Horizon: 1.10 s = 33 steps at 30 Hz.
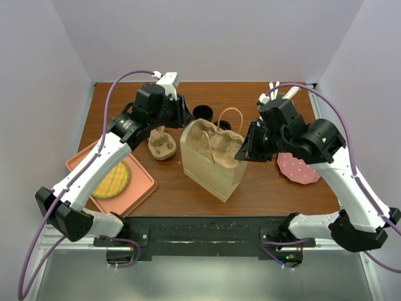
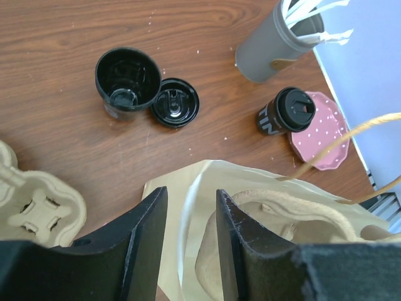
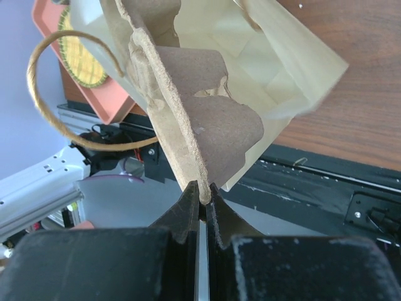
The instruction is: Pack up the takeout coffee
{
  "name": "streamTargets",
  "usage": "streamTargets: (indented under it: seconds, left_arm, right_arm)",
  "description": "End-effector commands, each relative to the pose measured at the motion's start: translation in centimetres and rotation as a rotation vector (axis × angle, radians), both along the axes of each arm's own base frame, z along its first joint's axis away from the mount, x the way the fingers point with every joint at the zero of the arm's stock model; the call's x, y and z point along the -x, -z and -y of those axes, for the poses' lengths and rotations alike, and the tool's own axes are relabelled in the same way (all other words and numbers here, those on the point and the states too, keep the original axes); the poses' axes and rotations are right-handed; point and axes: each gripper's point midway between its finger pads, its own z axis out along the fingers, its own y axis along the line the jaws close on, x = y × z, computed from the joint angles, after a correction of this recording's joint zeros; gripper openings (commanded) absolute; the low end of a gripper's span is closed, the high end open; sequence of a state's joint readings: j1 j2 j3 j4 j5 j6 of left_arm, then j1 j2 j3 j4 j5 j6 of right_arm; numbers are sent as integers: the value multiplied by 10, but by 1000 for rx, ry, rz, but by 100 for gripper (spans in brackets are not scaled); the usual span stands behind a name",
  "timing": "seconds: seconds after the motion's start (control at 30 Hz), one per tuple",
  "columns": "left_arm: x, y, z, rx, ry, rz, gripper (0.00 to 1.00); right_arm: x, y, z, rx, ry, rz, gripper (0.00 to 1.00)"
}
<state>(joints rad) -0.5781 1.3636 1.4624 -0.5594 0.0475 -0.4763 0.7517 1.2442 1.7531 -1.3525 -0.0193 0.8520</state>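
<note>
The cup carrier is high up in the opening of the paper bag, so my left gripper should pinch the bag's rim [image 2: 191,191] while my right gripper works the carrier down.
The takeout coffee [image 2: 287,111], a small black lidded cup, stands on the table beside a pink dotted plate [image 2: 322,132]; the top view hides it behind my right arm. A tan paper bag [image 1: 210,174] stands upright mid-table with a pulp cup carrier [image 1: 210,141] inside it. My left gripper [image 2: 191,194] is open over the bag's far rim, with the rim's edge between its fingers. My right gripper [image 3: 202,187] is shut on the edge of the cup carrier [image 3: 200,119] at the bag's right side.
A lidless black cup [image 2: 127,80] and a loose black lid [image 2: 175,102] sit behind the bag. A grey holder of straws [image 2: 276,41] stands at the back right. A second pulp carrier [image 1: 161,145] lies left of the bag. A pink tray [image 1: 141,188] lies at front left.
</note>
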Motion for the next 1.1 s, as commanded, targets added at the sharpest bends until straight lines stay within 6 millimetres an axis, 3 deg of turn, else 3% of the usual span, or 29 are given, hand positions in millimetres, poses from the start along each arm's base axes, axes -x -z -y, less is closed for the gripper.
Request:
streamTargets:
  seconds: [0.0,0.37,0.83,0.97,1.07]
  left_arm:
    - [5,-11,-2,0,29,47,42]
    - [2,2,-1,-54,59,38,40]
    - [18,20,4,-17,109,-8,34]
    - [24,22,9,14,136,-16,9]
    - [29,22,11,38,147,-24,0]
  right_arm:
    - [14,-5,5,15,-29,-49,0]
    - [21,8,-1,-8,11,-143,0]
    - [26,11,-11,-120,104,-214,4]
    - [24,13,-12,-123,120,-231,7]
    - [22,13,-16,-148,131,-237,6]
